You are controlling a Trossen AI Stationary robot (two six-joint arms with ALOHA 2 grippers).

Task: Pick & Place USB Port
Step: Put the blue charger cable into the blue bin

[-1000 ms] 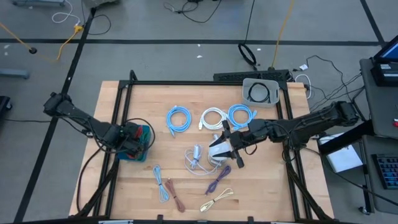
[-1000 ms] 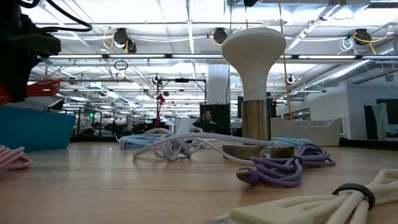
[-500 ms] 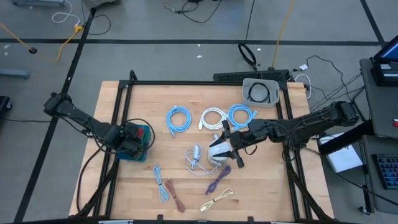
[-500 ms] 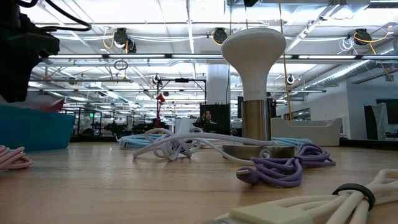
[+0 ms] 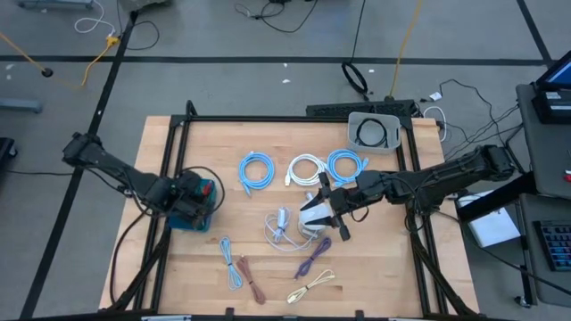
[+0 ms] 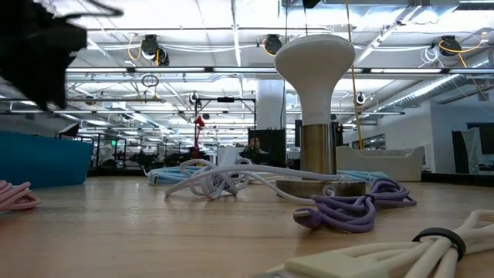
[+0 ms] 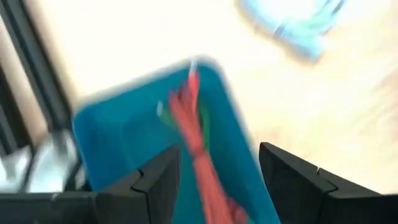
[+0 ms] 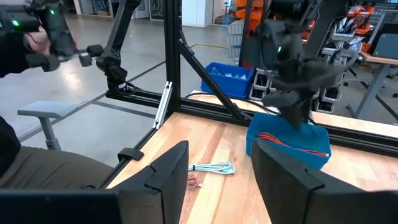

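Note:
The left gripper goes next to the pale blue cable beside the brown one, to close on its middle [image 5: 231,264], by the black tie.
A blue bin [image 5: 203,214] stands near the table's left edge, and a red cable [image 7: 193,134] lies inside it. My left gripper [image 7: 217,180] hovers over the bin, pointing steeply down. It is open, with the red cable below the gap between its fingers. My right gripper [image 5: 328,207] is held level near the table's middle, beside a white-topped stand [image 6: 315,108]. It is open with nothing between its fingers [image 8: 163,177]. The right wrist view shows the bin [image 8: 289,146] and the left arm above it.
Coiled cables lie across the table: light blue [image 5: 257,171], white [image 5: 306,169], blue [image 5: 346,165], purple [image 5: 312,259], cream [image 5: 310,285], and a pale blue and a brown one [image 5: 241,272]. A grey tray [image 5: 373,131] with a black cable sits at the far right.
The red cable, which showed above the bin's rim below my left gripper, has sunk into the bin. My left gripper has risen a little and turned. My right arm has kept still.

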